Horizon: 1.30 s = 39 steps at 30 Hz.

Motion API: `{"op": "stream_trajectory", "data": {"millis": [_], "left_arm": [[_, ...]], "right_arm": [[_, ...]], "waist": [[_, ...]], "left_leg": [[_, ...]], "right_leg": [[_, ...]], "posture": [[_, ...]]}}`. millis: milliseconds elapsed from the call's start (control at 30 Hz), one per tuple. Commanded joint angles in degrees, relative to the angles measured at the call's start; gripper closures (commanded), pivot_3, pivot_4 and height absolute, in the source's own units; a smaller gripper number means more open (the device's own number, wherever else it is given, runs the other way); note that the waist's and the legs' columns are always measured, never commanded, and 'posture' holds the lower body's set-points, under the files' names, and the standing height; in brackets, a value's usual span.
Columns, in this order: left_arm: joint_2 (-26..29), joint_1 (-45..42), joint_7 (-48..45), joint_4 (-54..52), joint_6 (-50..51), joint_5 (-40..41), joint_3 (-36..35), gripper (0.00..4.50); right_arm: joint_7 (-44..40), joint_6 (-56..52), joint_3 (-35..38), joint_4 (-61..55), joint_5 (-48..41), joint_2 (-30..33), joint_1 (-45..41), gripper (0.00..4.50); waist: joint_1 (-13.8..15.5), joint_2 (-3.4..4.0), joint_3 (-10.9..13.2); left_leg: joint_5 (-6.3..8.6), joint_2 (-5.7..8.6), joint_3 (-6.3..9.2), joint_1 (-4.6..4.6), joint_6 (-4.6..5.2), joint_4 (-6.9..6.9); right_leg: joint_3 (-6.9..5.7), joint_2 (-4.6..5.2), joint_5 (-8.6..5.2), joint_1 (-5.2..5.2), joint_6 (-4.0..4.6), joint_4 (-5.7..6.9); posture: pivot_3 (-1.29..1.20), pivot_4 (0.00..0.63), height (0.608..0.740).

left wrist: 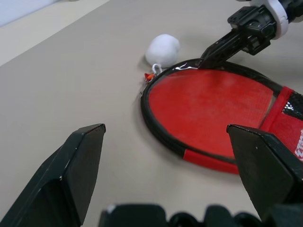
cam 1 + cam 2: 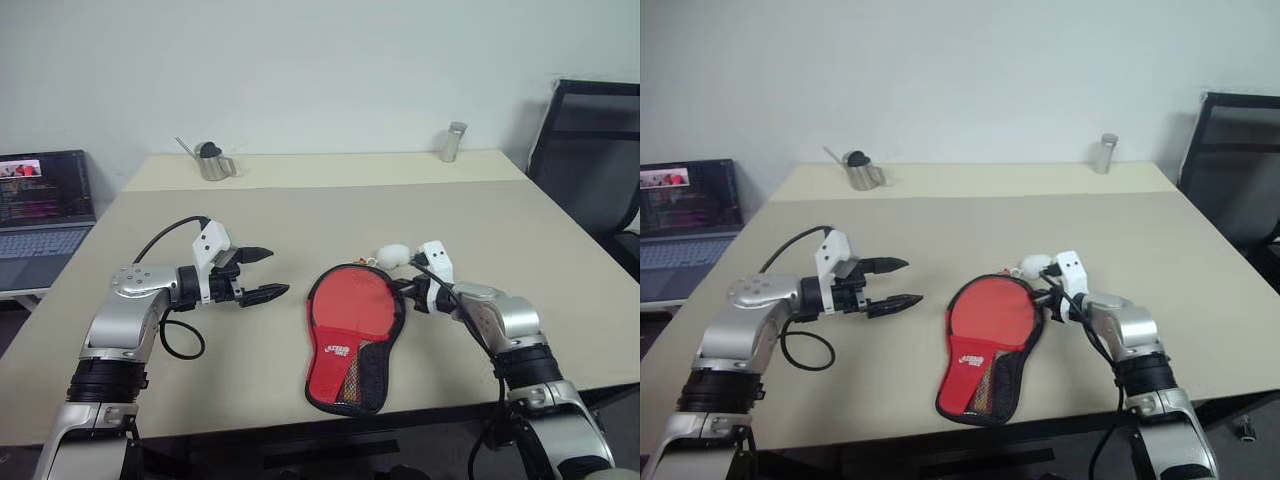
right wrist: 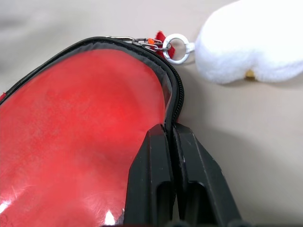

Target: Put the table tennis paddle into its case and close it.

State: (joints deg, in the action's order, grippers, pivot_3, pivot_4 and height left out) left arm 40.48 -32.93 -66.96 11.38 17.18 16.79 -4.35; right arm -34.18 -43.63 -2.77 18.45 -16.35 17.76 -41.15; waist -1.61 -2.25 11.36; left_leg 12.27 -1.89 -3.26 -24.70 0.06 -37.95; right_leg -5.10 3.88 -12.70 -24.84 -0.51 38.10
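The pompom lies free while my right gripper pinches the case's zip rim, so it should take the pompom (image 2: 393, 256) as my left gripper steadies the case.
The case (image 2: 350, 335) lies flat at the table's front middle, red side up with a black zip rim. Its white pompom (image 2: 392, 255) rests at its far right end. The table tennis paddle sits inside: its striped handle (image 2: 352, 375) shows through the black mesh at the near end. My right gripper (image 3: 171, 130) is shut on the zip rim (image 3: 176, 101) at the round head's right edge, just below the pompom ring. My left gripper (image 2: 270, 273) hangs open to the left of the case, pointing toward it, with nothing between its fingers (image 1: 71, 165).
A small metal pitcher (image 2: 212, 160) and a metal cylinder (image 2: 454, 142) stand at the table's far edge. An open laptop (image 2: 40, 215) sits off the table's left side. A black chair (image 2: 590, 160) stands at the right.
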Motion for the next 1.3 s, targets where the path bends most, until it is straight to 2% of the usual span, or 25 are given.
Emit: {"op": "stream_trajectory", "data": {"millis": [33,300,633,800,967,1133,1233,1300], "left_arm": [[0.91,-0.53,-0.04,-2.24,-0.01,0.85,-0.07,0.0],[0.64,-1.5,-0.04,-1.33,-0.7,0.36,0.66,0.0],[0.43,-1.73,0.23,-0.61,-1.75,-0.03,1.58,0.0],[-0.05,-1.83,0.29,-0.17,-2.28,-0.2,1.99,0.0],[-0.95,-2.55,0.47,0.6,-2.81,-0.45,2.79,0.0],[-2.45,-3.22,0.29,0.28,-3.09,-0.44,4.17,0.0],[-3.37,-3.9,0.27,0.57,-2.79,-0.3,4.92,0.0],[-3.77,-4.37,0.11,1.1,-2.67,-0.39,5.49,0.0]], "right_arm": [[-3.91,4.78,-2.49,2.51,1.24,-0.72,-3.53,4.46],[-5.25,8.82,-2.93,9.28,2.99,-2.42,-7.54,4.46],[-4.51,7.32,-2.62,9.52,4.64,-2.54,-7.29,4.46],[-4.51,7.46,-2.45,9.63,4.57,-2.67,-7.75,3.15],[-5.04,8.54,-3.92,8.18,5.73,-2.91,-7.8,1.33],[-7.61,3.71,-3.91,-1.32,4.96,1.46,-4.37,1.33],[-9.43,-1.26,-3.65,-11.34,3.75,6.0,-1.36,0.75],[-10.82,-5.31,-3.04,-17.86,1.73,8.75,0.66,0.04]], "waist": [[-0.29,0.0,0.0],[-0.22,0.02,0.01],[-0.21,0.02,0.01],[-0.19,0.02,0.01],[-0.09,0.03,0.02],[0.12,0.04,0.03],[0.41,0.04,0.03],[0.63,0.05,0.03]], "left_leg": [[0.0,0.0,-0.02,0.0,0.0,0.0],[0.0,-0.1,-0.04,-0.01,0.0,0.03],[0.0,-0.11,-0.04,-0.01,-0.01,0.03],[0.0,-0.11,-0.05,-0.01,-0.01,0.03],[0.0,-0.1,-0.04,-0.01,-0.01,0.03],[0.0,-0.06,-0.03,-0.04,-0.01,0.04],[0.0,-0.01,-0.01,-0.06,-0.01,0.02],[0.0,0.02,-0.01,-0.06,0.0,0.02]], "right_leg": [[0.02,-0.01,0.0,-0.02,0.0,0.01],[0.04,-0.05,0.03,-0.05,0.05,-0.01],[0.04,-0.05,0.03,-0.05,0.05,-0.01],[0.04,-0.04,0.03,-0.05,0.06,-0.01],[0.04,-0.04,0.03,-0.05,0.06,-0.01],[0.04,0.0,0.03,-0.05,0.05,-0.04],[0.01,0.06,0.03,-0.05,0.05,-0.03],[0.0,0.09,0.02,-0.05,0.03,-0.05]], "posture": [[0.0,0.15,0.74],[0.0,0.15,0.74],[0.0,0.15,0.74],[0.0,0.15,0.74],[0.0,0.15,0.74],[0.0,0.15,0.74],[0.0,0.15,0.74],[0.0,0.15,0.74]]}}
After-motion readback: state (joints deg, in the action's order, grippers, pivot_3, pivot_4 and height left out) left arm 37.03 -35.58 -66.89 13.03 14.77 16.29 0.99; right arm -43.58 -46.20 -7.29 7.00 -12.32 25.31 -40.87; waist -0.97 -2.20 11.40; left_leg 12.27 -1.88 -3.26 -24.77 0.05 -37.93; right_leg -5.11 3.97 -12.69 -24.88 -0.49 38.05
